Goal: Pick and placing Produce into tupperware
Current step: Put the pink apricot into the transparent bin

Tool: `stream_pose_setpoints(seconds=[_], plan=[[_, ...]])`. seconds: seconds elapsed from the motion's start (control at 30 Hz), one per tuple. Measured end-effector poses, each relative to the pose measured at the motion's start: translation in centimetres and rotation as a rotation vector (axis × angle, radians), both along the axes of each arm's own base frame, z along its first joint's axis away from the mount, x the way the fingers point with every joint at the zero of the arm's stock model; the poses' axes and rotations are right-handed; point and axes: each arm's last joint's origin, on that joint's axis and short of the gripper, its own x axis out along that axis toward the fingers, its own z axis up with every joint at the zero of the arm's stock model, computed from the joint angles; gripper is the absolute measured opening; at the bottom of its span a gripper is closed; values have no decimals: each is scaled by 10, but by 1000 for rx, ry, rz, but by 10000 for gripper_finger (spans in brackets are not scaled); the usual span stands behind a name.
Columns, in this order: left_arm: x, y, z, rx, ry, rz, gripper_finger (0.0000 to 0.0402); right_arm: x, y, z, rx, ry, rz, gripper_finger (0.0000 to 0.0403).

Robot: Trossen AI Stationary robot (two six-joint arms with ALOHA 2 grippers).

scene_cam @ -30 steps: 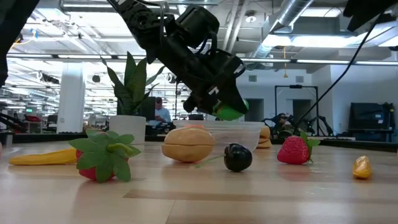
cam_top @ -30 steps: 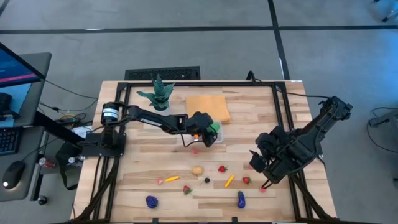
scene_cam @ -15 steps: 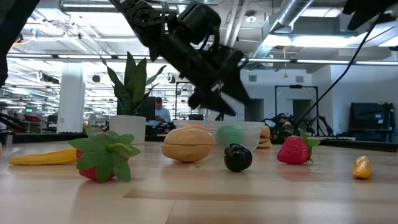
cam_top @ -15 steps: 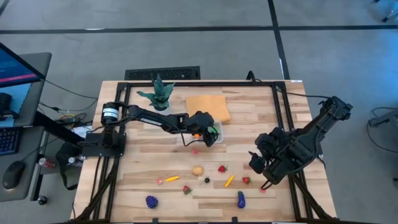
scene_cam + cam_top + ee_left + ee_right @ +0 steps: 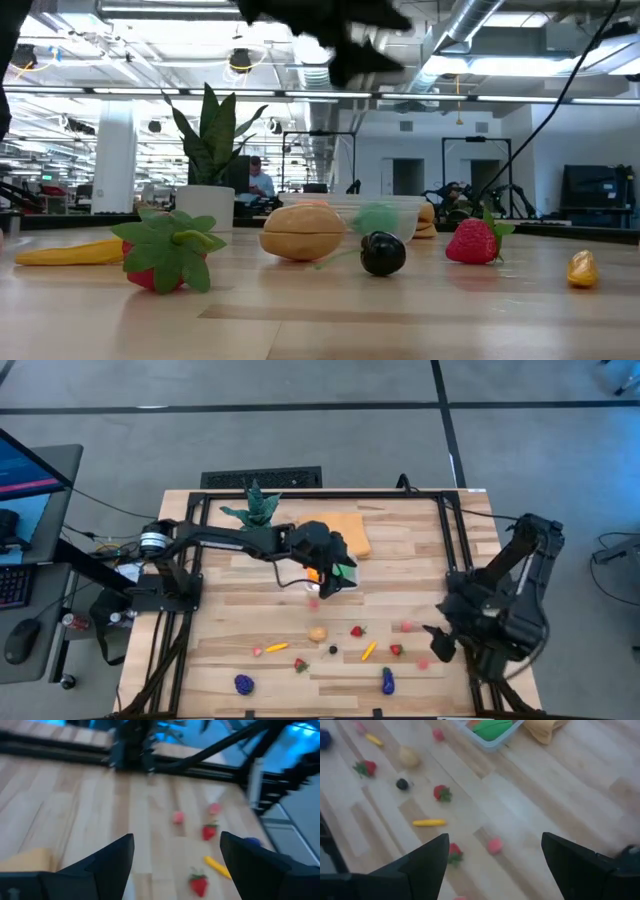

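Observation:
I need to close my right gripper around the middle of the pink piece [image 5: 406, 627] [image 5: 494, 846] on the tupperware side of the strawberry closest to my right gripper.
My left gripper [image 5: 335, 568] hangs open and bare high above the tupperware [image 5: 490, 742], a clear box beside the orange cloth [image 5: 345, 528]. A green piece of produce [image 5: 492, 729] lies inside the box and shows through its wall in the low view [image 5: 375, 216]. Several small produce pieces lie on the near half of the table: a tan one [image 5: 317, 633], strawberries [image 5: 357, 631], a yellow stick [image 5: 277, 647], a purple one [image 5: 244, 683]. My right gripper [image 5: 432, 645] hovers open and bare over the near right of the table, above a pink piece [image 5: 494, 846].
A potted plant [image 5: 255, 510] stands at the far left of the table, beside the cloth. Dark frame rails [image 5: 440, 540] run along the table's sides. More pieces lie near the front edge: an eggplant [image 5: 387, 680] and a blue grape bunch. Bare wood lies between the tupperware and the scattered pieces.
My left gripper has let go of the green piece, which has dropped into the tupperware. It has then risen steeply, almost out of the low view, and tipped toward level. My right gripper has swung toward the table's near right corner, staying open.

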Motion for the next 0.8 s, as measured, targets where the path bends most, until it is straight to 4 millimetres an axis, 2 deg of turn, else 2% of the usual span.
stream_pose_setpoints(seconds=[0.2,0.4,0.6,0.8], plan=[[-32,-4,39,7,-20,-58,286,-26,10,-54,137,-89,-115,311],[-65,-5,70,32,-32,-40,286,-21,11,-103,278,-133,-148,311],[-95,-5,88,87,2,52,286,-15,-2,-121,230,-151,-186,311],[-114,-4,96,115,32,109,286,-16,-12,-141,208,-144,-166,311]])
